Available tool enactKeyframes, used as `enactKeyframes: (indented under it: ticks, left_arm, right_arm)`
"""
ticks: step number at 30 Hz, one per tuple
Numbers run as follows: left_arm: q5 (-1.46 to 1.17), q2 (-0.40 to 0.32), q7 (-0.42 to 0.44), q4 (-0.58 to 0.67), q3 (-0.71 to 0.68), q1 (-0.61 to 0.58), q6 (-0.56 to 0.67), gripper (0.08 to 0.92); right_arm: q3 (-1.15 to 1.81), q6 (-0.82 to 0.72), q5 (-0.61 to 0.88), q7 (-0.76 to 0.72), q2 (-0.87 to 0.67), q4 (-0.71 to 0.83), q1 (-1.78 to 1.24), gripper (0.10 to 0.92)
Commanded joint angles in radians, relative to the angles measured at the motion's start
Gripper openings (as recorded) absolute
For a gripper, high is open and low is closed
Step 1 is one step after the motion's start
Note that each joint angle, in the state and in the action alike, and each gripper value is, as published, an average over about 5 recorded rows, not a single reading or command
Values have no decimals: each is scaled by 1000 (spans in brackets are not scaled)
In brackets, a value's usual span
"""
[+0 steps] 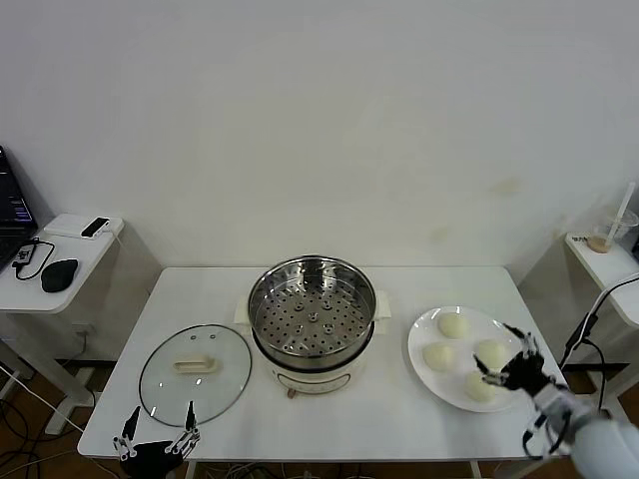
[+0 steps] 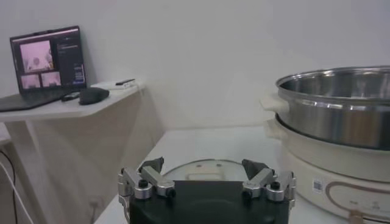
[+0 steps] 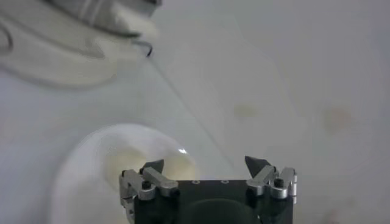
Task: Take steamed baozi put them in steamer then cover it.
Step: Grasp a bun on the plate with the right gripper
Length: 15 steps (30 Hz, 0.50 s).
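Observation:
The back baozi (image 1: 453,324) (image 3: 180,165) on the white plate is nearest the room's wall, and my right gripper will go to it and close around its sides.
Four cream-white baozi lie on a white plate (image 1: 427,367) at the right: one at the back (image 1: 453,325), one at the left (image 1: 438,356), one at the right (image 1: 490,353), one at the front (image 1: 480,387). My right gripper (image 1: 506,357) is open and hovers over the plate's right side, above the right and front baozi. In the right wrist view (image 3: 205,164) a baozi (image 3: 143,163) shows past the open jaws. The steel steamer (image 1: 312,311) stands uncovered at the table's middle, its perforated tray bare. My left gripper (image 1: 158,432) is open and idle at the front left edge.
The glass lid (image 1: 196,371) with a cream handle lies flat to the left of the steamer; it also shows in the left wrist view (image 2: 204,170). A side table (image 1: 60,261) with a mouse and laptop stands at the far left. Another small table (image 1: 609,261) is at the right.

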<state>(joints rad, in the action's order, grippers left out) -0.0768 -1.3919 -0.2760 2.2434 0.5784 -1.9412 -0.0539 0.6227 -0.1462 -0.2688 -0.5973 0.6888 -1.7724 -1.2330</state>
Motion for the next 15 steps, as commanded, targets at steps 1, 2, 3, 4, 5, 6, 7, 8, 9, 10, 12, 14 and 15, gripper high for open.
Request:
enactKeyframes:
  ticks: [1, 2, 3, 4, 5, 6, 7, 8, 9, 10, 12, 14, 15]
  left_arm:
    - [35, -9, -7, 4, 13, 0, -5, 823]
    - [34, -9, -8, 4, 16, 0, -5, 823]
    - [33, -10, -8, 5, 20, 1, -5, 823]
    - [32, -11, -8, 6, 24, 1, -6, 823]
    - [32, -11, -8, 8, 27, 1, -6, 823]
    - [32, -12, -7, 9, 30, 1, -7, 823]
    - [33, -13, -7, 11, 32, 0, -8, 823]
    - [33, -14, -6, 14, 34, 0, -8, 823]
    - [33, -15, -6, 16, 35, 0, -9, 823]
    - [33, -16, -7, 18, 38, 1, -10, 823]
    - [31, -20, -8, 20, 45, 4, -14, 823]
    - [29, -22, -8, 22, 53, 8, -21, 823]
    - [29, -21, -7, 24, 56, 9, -24, 823]
  right_arm:
    - [-331, 21, -105, -333, -234, 268, 460, 823]
    - [-400, 28, -102, -364, -236, 307, 527, 823]
    - [-468, 36, -99, -391, -234, 343, 583, 823]
    - [-534, 47, -97, -418, -228, 383, 646, 823]
    - [-588, 59, -95, -441, -218, 422, 702, 823]
    - [-640, 69, -95, -459, -204, 454, 757, 823]
    - [-690, 79, -97, -480, -188, 486, 810, 823]
    - [-737, 87, -97, -504, -171, 514, 861, 823]
    - [-781, 94, -98, -528, -152, 536, 906, 823]
    - [-826, 99, -101, -556, -131, 556, 945, 823]
    - [-888, 105, -107, -610, -93, 585, 999, 823]
    - [-932, 112, -120, -649, -51, 622, 1038, 823]
    - [-949, 117, -128, -660, -29, 646, 1056, 823]
